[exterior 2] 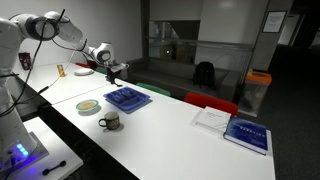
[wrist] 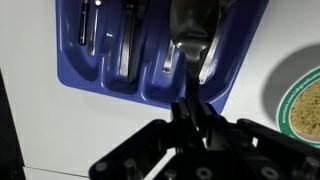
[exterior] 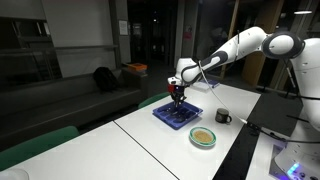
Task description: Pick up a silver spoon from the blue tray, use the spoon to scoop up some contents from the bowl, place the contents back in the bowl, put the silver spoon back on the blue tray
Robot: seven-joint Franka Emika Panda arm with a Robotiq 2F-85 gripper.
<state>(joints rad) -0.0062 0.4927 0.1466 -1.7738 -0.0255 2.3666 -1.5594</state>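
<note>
Next, my gripper lets go of the silver spoon in the blue tray's compartment (exterior: 177,109) (wrist: 175,66) between the knives and the forks.
The blue tray (exterior: 181,118) lies on the white table and holds several pieces of cutlery in its compartments; it also shows in an exterior view (exterior 2: 127,98) and in the wrist view (wrist: 95,78). My gripper (wrist: 190,112) is shut on the handle of a silver spoon (wrist: 195,35), whose head hangs over the tray's right compartments. In both exterior views the gripper (exterior: 177,97) (exterior 2: 117,76) hovers just above the tray. The bowl (exterior: 203,138) (exterior 2: 89,105) with tan contents (wrist: 308,108) stands beside the tray, apart from the gripper.
A small dark mug (exterior: 223,116) (exterior 2: 110,122) stands near the bowl. A blue-covered book (exterior 2: 246,133) lies at the far end of the table. The table edge runs close to the bowl. Green chairs (exterior: 45,140) stand along the table's side.
</note>
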